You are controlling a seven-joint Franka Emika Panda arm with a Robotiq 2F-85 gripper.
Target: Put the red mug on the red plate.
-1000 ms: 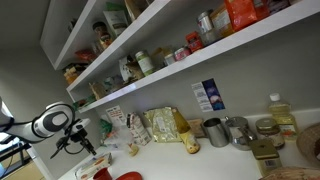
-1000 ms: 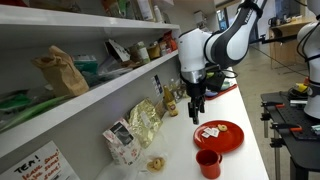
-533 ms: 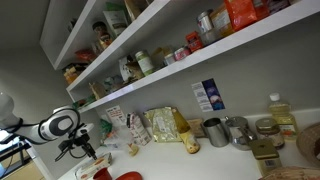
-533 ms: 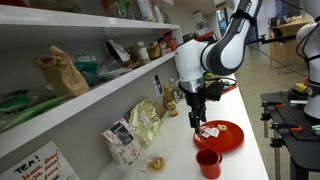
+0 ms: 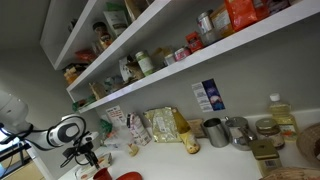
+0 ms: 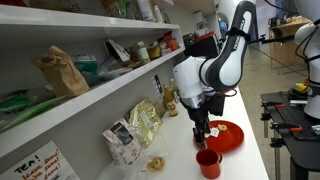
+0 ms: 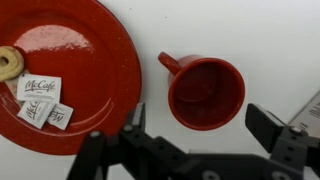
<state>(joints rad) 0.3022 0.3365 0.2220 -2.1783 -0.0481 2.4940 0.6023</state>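
My gripper should grip the red mug's rim [image 5: 107,170] [image 7: 171,101] beside the mug's handle, on the side facing the red plate, with one finger inside the mug.
The red mug [image 7: 207,92] stands upright and empty on the white counter, its handle toward the red plate [image 7: 70,70] beside it. The plate holds white McCafé sugar packets [image 7: 40,100] and a small ring-shaped biscuit [image 7: 8,62]. My gripper [image 7: 200,125] is open, hovering above the mug with a finger on each side, touching nothing. In an exterior view the gripper [image 6: 203,135] hangs just above the mug [image 6: 208,163], with the plate [image 6: 222,134] behind it. In an exterior view the gripper [image 5: 82,158] is low at the left, just above the red mug, with a sliver of the plate [image 5: 129,176] to the right.
Snack bags [image 6: 143,122] and packets lean against the wall under the shelves [image 6: 90,95]. Grey metal cups [image 5: 216,131], jars and a bottle [image 5: 282,115] stand further along the counter. A flat printed box [image 5: 100,175] lies near the mug. The counter edge [image 6: 262,140] is near.
The arm has moved along the counter and down, from higher up to just above the red mug. The gripper stays open.
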